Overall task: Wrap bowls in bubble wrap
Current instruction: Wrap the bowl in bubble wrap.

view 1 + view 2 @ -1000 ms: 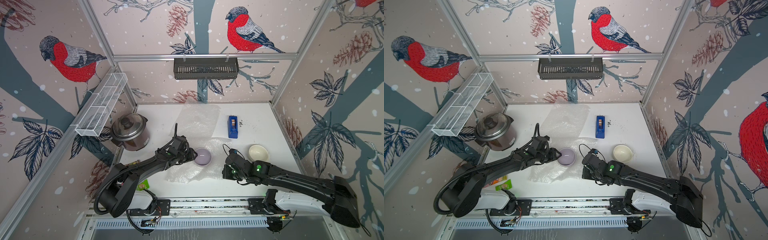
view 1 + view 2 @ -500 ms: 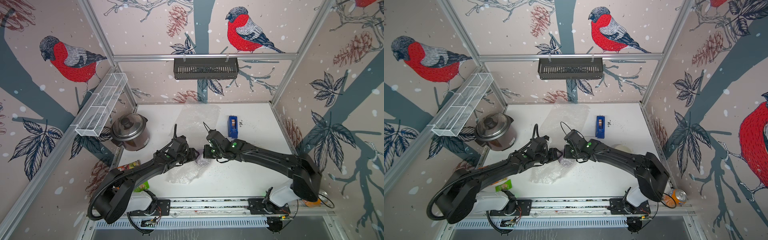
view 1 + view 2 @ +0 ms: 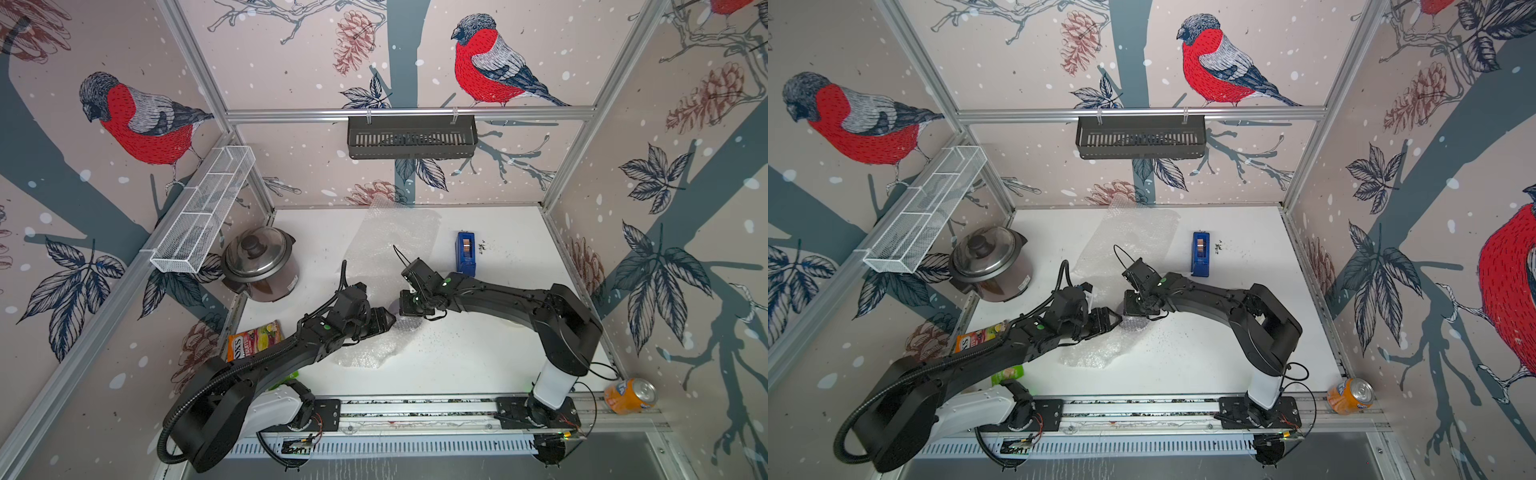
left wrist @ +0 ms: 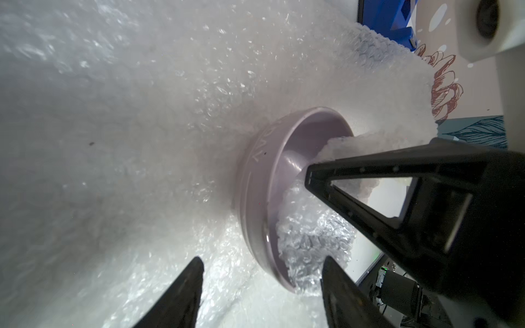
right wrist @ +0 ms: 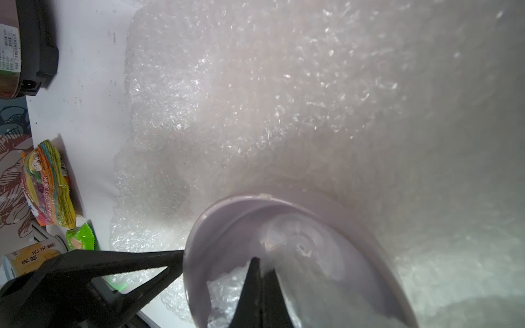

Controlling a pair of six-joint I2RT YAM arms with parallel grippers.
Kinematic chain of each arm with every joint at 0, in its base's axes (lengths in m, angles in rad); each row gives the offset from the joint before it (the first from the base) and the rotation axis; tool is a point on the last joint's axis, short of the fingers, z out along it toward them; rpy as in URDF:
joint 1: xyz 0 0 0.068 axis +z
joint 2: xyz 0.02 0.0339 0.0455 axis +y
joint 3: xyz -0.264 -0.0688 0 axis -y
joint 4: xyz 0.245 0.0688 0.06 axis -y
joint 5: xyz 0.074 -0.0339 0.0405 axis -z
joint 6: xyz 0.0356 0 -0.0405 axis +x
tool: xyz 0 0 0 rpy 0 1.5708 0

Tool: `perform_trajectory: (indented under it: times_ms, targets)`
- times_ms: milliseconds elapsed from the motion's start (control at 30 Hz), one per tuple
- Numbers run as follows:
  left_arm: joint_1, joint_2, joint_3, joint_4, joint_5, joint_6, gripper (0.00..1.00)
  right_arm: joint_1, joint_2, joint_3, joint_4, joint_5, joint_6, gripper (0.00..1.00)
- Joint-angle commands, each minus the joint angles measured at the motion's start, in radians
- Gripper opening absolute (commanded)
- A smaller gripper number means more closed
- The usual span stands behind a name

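My right gripper is pinning the fold of the wrap inside the lilac bowl. My left gripper needs to back away from the bowl's rim, take the flat wrap point(image 3: 376, 289) beside it and fold that over.
The pale lilac bowl point(image 4: 264, 176) lies on a sheet of bubble wrap point(image 4: 142, 113), with a fold of wrap tucked into its hollow. My right gripper point(image 5: 260, 269) is shut, and its tips sit inside the bowl point(image 5: 227, 241) against that fold. My left gripper point(image 4: 260, 284) is open, a finger on each side of the bowl's near rim, gripping nothing. In both top views the two grippers, left point(image 3: 384, 322) and right point(image 3: 409, 309), meet over the bowl and hide most of it. The cream-white bowl is hidden under the right arm.
A second flat sheet of bubble wrap point(image 3: 399, 237) lies toward the back. The steel cooker point(image 3: 259, 264) stands at the left, the blue tape dispenser point(image 3: 465, 253) behind the right arm. Snack packets point(image 3: 253, 338) lie front left, an orange can point(image 3: 629, 395) front right.
My right arm swung left from beside the cream-white bowl to the lilac bowl, staying shut, and now covers the cream-white one. My left gripper opened and let go of the lilac bowl's rim.
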Motion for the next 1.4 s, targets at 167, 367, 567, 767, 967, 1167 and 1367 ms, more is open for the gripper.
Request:
perform_trajectory:
  times_ms: [167, 367, 567, 767, 967, 1167, 1367]
  targets:
    - [-0.001, 0.160, 0.070, 0.048, -0.012, 0.011, 0.53, 0.000, -0.004, 0.011, 0.016, -0.015, -0.001, 0.16]
    - [-0.002, 0.187, 0.059, 0.042, -0.042, -0.013, 0.46, 0.013, -0.063, 0.054, -0.052, 0.050, -0.003, 0.45]
    - [-0.001, 0.194, 0.063, 0.041, -0.045, -0.001, 0.46, 0.019, -0.181, 0.038, -0.136, 0.165, 0.012, 0.66]
    - [-0.001, 0.203, 0.065, 0.042, -0.047, 0.000, 0.46, 0.069, -0.228, -0.025, -0.136, 0.180, 0.024, 0.57]
    - [-0.001, 0.176, 0.067, 0.038, -0.049, 0.000, 0.47, 0.084, -0.098, 0.002, -0.107, 0.167, 0.026, 0.36]
    - [0.001, 0.167, 0.087, -0.001, -0.052, 0.011, 0.50, 0.025, 0.033, 0.036, -0.045, 0.116, -0.010, 0.25]
    - [0.083, 0.077, 0.185, -0.211, -0.157, 0.069, 0.62, 0.036, 0.104, 0.014, -0.017, 0.081, -0.014, 0.23]
